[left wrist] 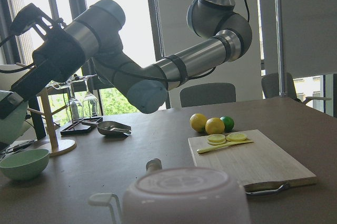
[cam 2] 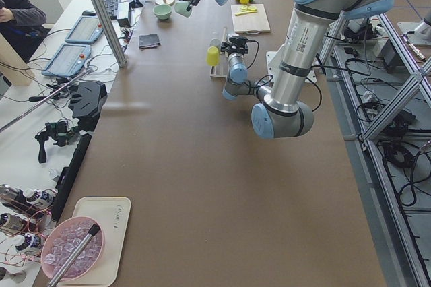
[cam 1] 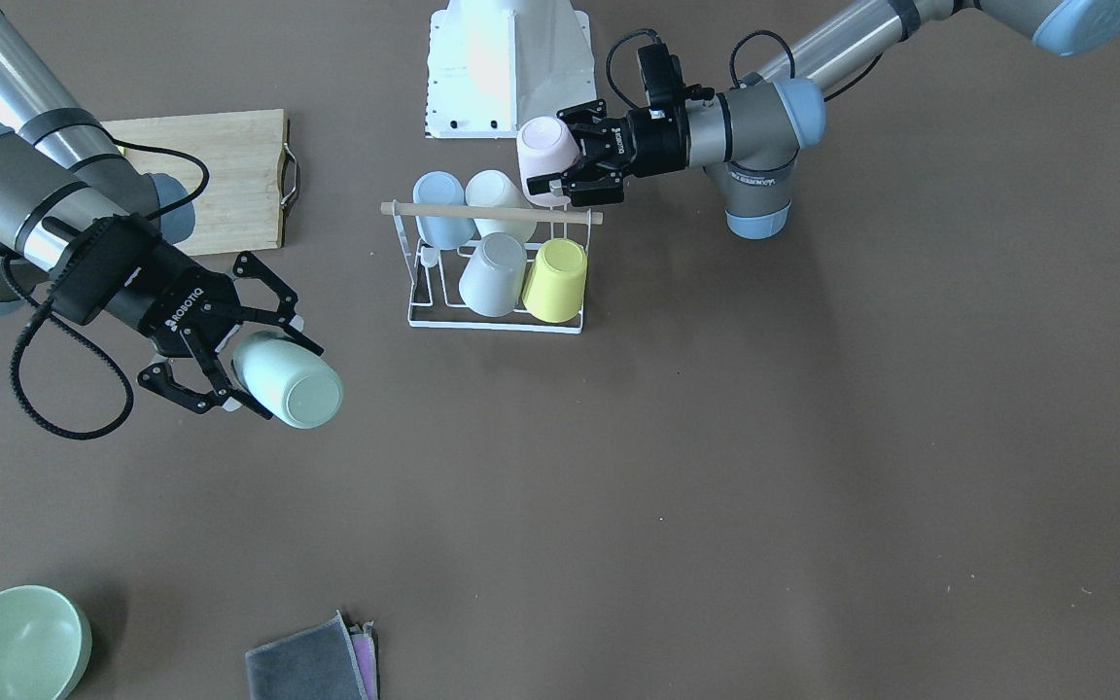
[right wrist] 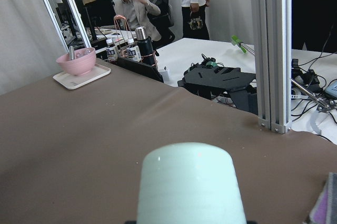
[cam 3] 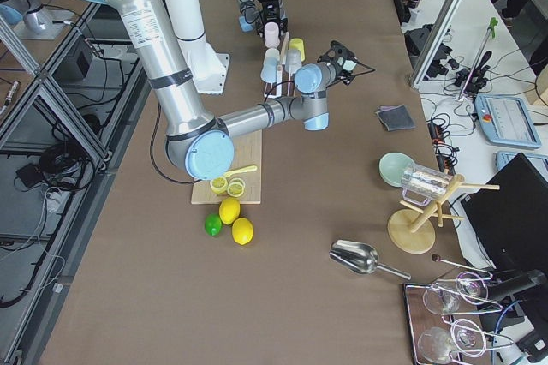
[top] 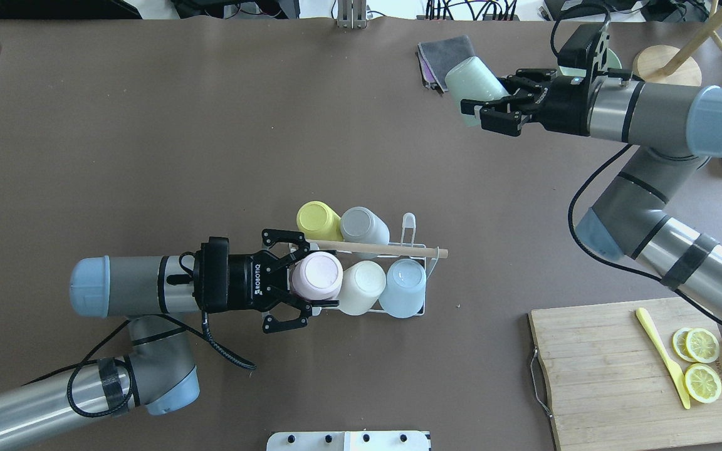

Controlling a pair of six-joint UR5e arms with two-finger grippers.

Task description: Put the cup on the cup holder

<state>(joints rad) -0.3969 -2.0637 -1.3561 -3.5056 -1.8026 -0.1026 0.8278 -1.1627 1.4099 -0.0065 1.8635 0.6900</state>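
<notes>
The robot's right gripper should release the pale green cup on the empty peg (cam 1: 435, 251) beside the grey cup. The pale green cup is held away from the rack.
The cup holder (cam 1: 443, 210) is a white wire rack with a wooden rod (top: 411, 250) and stands mid-table. It holds a blue cup (cam 1: 441, 228), a white cup (cam 1: 497, 190), a grey cup (cam 1: 494, 274) and a yellow cup (cam 1: 557, 280). My left gripper (top: 314, 277) is shut on a pink cup (top: 317, 275), tilted at the rack's end beside the white cup. It also shows in the left wrist view (left wrist: 184, 197). My right gripper (cam 1: 283, 374) is shut on a pale green cup (cam 1: 293, 384), held in the air away from the rack (top: 470, 81).
A wooden cutting board (top: 624, 369) with lemon slices and a yellow knife lies by the right arm. A green bowl (cam 1: 11, 647) and a grey cloth (cam 1: 312, 666) sit at the far edge. The white robot base plate (cam 1: 507, 68) is behind the rack.
</notes>
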